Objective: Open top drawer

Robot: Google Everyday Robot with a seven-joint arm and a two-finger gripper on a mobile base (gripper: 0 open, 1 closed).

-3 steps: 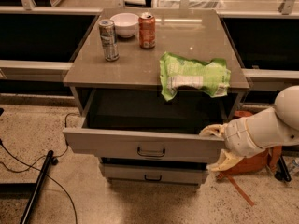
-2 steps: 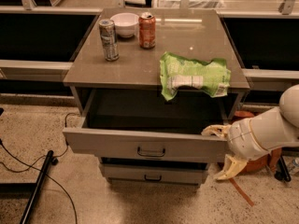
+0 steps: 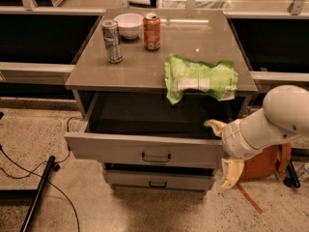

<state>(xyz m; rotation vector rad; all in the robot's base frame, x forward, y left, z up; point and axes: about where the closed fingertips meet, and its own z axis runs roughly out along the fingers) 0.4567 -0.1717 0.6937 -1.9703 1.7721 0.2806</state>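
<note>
The top drawer is open only partway and my gripper is open at the corner of its front panel, so I should grip the top drawer's upper rim farther in and pull (image 3: 203, 138).
The top drawer (image 3: 116, 150) of the grey cabinet stands pulled out, with its dark inside showing. Its small dark bar handle (image 3: 155, 157) sits in the middle of the front panel. My gripper (image 3: 223, 149) is at the drawer's right end, beside the front panel's right corner. It is open and holds nothing. One pale fingertip (image 3: 215, 125) is at the drawer's upper right rim and the other (image 3: 231, 173) hangs below the corner. A shallower drawer (image 3: 159, 180) below is pushed in further.
On the cabinet top (image 3: 135, 66) are a silver can (image 3: 112, 41), a white bowl (image 3: 129, 25), an orange can (image 3: 151, 31) and a green bag (image 3: 199, 79) overhanging the front edge. An orange-brown bag (image 3: 263, 163) is on the floor at right, cables (image 3: 29, 170) at left.
My arm has drifted slightly to the left and the lower finger has dropped a little. The drawer is as far out as before.
</note>
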